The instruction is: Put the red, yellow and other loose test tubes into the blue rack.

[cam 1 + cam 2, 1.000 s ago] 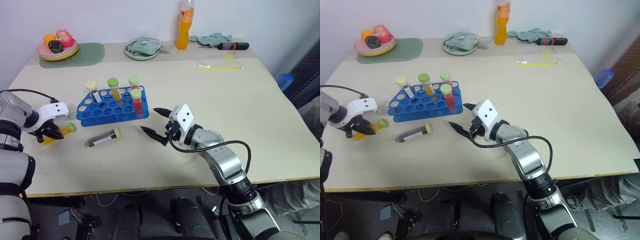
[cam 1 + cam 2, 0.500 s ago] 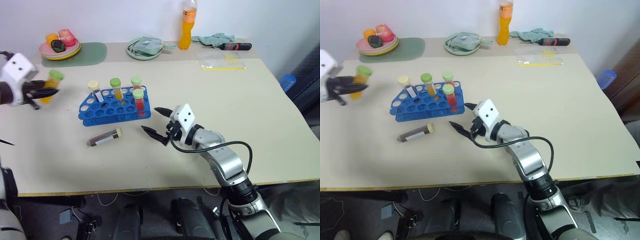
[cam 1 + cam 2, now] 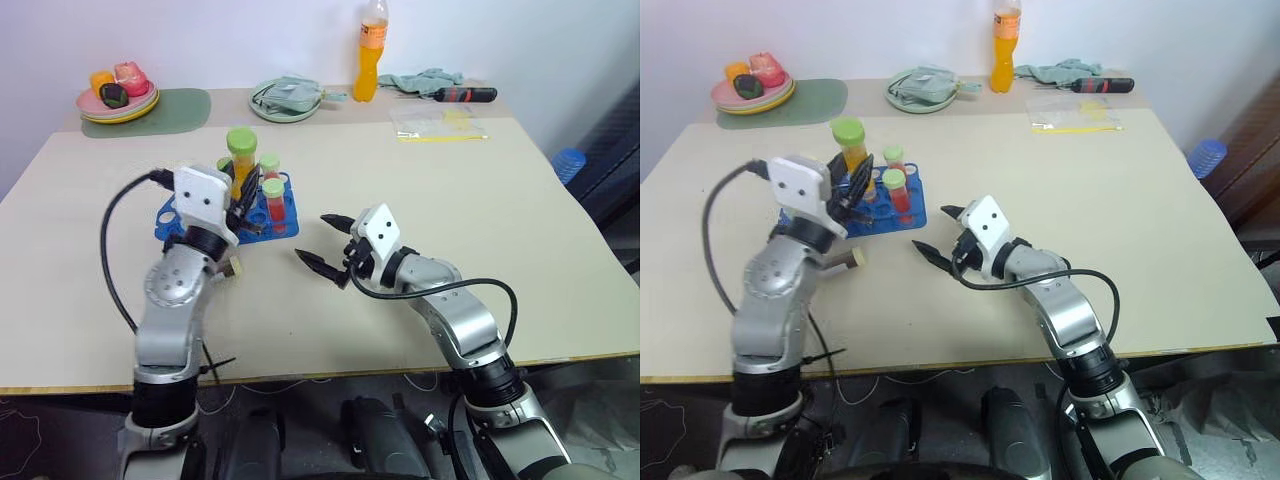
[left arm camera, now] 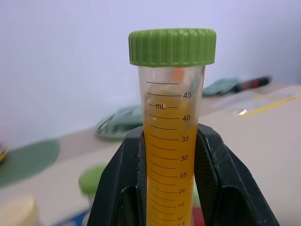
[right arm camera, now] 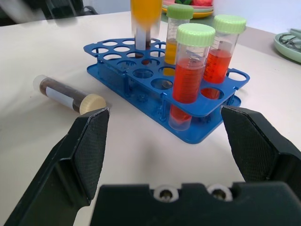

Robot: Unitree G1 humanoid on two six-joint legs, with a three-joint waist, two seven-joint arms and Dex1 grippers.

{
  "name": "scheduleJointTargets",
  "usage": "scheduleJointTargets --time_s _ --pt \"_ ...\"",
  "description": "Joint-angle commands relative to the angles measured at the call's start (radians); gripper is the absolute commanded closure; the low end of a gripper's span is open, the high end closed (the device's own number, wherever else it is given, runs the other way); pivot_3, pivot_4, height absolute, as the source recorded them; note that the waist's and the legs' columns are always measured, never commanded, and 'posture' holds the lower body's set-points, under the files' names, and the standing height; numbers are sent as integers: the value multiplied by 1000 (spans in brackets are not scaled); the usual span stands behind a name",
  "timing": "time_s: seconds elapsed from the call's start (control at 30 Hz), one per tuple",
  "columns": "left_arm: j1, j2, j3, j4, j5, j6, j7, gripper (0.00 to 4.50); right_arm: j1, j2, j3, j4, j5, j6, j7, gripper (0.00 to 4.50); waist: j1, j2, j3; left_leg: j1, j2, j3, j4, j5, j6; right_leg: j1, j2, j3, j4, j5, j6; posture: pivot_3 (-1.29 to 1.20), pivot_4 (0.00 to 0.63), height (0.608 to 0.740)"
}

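Next, I release my left gripper's yellow tube in the blue rack's front row (image 3: 238, 222) beside the nearer red tube. The yellow tube is upright just above the rack.
My left gripper (image 4: 170, 141) is shut on a green-capped tube of yellow liquid (image 3: 240, 165) and holds it upright just above the blue rack (image 3: 277, 216). The rack (image 5: 207, 106) holds two red tubes (image 5: 190, 80) with green caps and one yellow tube (image 5: 173, 47). A brown tube with a cream cap (image 5: 66, 92) lies loose on the table in front of the rack, partly behind my left arm in the eye views. To the right of the rack, my right gripper (image 3: 312, 238) hovers low over the table, open and empty, pointing at the rack.
Along the table's back edge stand a plate of toy food (image 3: 115, 100) on a green mat (image 3: 175, 105), a plate with a cloth (image 3: 285, 98), an orange bottle (image 3: 372, 50), a screwdriver (image 3: 465, 93) and a plastic bag (image 3: 440, 125).
My left arm has swung in from the table's far left to above the rack, turning the yellow tube upright. The right arm has moved slightly to the right.
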Motion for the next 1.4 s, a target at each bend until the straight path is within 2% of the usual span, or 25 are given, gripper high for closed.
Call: scheduleJointTargets --time_s 0.03,0.5,0.7,1.4 --pt "4 2 -1 26 49 -103 66 3717 -10 2 -6 -47 6 -6 -3 301 2 0 0 0 0 0 0 0 0 0 0 0 0 0 0 0 150 740" --pt "-10 79 2 185 52 -116 60 3717 -2 5 -7 -51 2 -13 -23 301 1 0 0 0 0 0 0 0 0 0 0 0 -1 0 0 0 150 740" --pt "-35 52 8 229 -20 -101 34 3717 -3 6 -5 -52 4 -12 -23 301 2 0 0 0 0 0 0 0 0 0 0 0 -1 0 0 0 150 740" --pt "-28 1 -13 311 -31 -214 34 3717 -2 5 4 -62 4 -9 -14 301 2 0 0 0 0 0 -1 0 0 0 0 0 -2 0 0 0 150 740"
